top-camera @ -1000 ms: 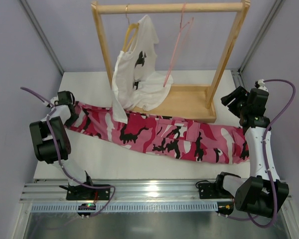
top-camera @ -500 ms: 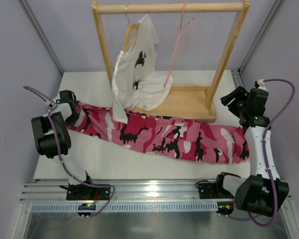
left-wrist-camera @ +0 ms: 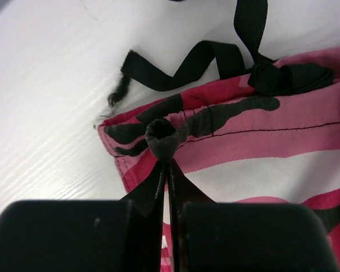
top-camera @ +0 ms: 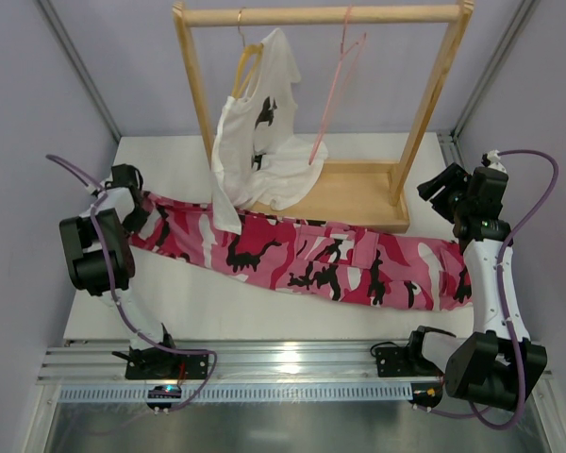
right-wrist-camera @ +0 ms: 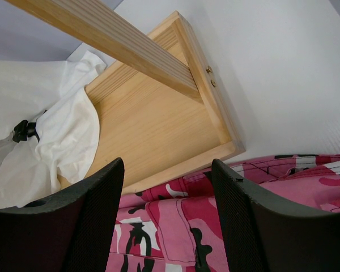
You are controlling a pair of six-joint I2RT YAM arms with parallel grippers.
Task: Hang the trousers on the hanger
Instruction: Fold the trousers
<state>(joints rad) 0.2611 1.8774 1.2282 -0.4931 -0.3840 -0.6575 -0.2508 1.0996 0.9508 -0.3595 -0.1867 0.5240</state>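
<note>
Only a small black part at the slanted trousers' edge is pinched by my left gripper, so it should open, grab the trousers' fold [left-wrist-camera: 181, 134] deeper and pull the trousers straight.
The trousers [top-camera: 302, 255], in pink, white and black camouflage print, lie flat across the table in front of the rack. My left gripper [top-camera: 135, 203] is at their left end. In the left wrist view it [left-wrist-camera: 165, 164] is shut, with a small black bunch of the trousers' [left-wrist-camera: 260, 141] edge pinched at its tips. A black drawstring [left-wrist-camera: 215, 54] trails on the table beyond. The pink wire hanger [top-camera: 335, 94] hangs from the rack's top bar. My right gripper [top-camera: 443, 189] hovers open above the trousers' [right-wrist-camera: 175, 226] right end, holding nothing.
The wooden rack [top-camera: 358, 193] stands at the back, its base [right-wrist-camera: 153, 124] just beyond the trousers. A white T-shirt [top-camera: 264, 142] with a black print hangs on a wooden hanger [top-camera: 248, 58] and drapes onto the base. Walls stand close on both sides.
My left gripper has closed on the trousers' left end, and the left arm has shifted slightly. The right arm has hardly moved.
</note>
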